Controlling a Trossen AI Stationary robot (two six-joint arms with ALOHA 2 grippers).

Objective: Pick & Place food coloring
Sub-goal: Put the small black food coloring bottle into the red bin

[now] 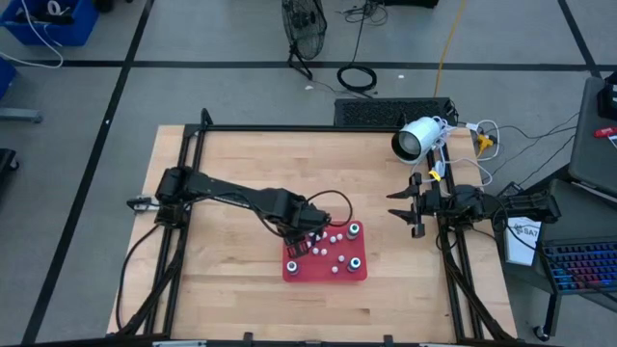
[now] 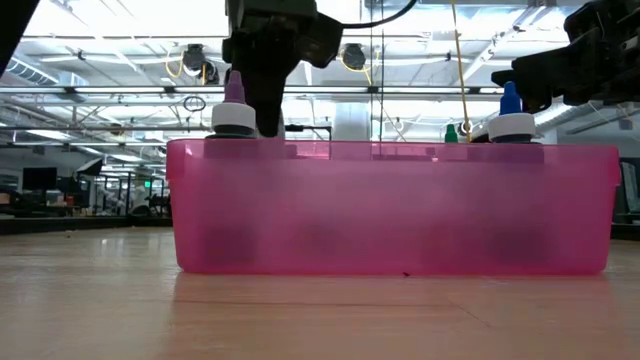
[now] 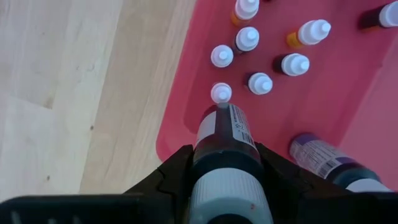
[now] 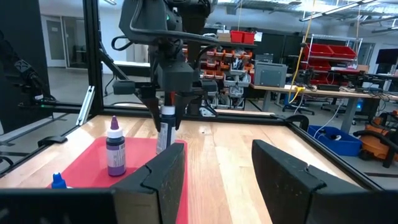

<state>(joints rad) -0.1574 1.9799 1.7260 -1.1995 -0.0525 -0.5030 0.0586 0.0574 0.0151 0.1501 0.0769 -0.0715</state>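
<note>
The dark bottle will go down in the red tray's open far corner [image 1: 293,231] [image 3: 189,117], next to the small white-capped bottles, as I set it there with my left gripper.
A red tray [image 1: 359,275] lies near the table's middle, toward the near edge. In it stand several small white-capped food coloring bottles [image 3: 260,83] and larger dark ones: a purple one [image 4: 115,151], a blue-tipped one [image 2: 511,115]. My left gripper [image 1: 301,234] hangs above the tray's far left corner, pointing down, shut on a dark bottle [image 3: 224,134] with a pale cap. My right gripper [image 4: 217,168] waits open at the table's right edge, holding nothing. My left gripper pinches the dark bottle's top end between its two fingers [image 3: 174,171], just below the pale cap [image 3: 227,193]. The fingers come from above and point down. The bottle hangs upright below them [image 4: 165,134], inside the tray's corner. Whether its bottom rests on the tray floor, I cannot tell.
A white cylindrical camera [image 1: 416,140] stands at the table's far right. Black frame rails [image 1: 183,193] run along the table's left and right sides. Bare wood [image 1: 241,159] lies left of the tray and beyond it.
</note>
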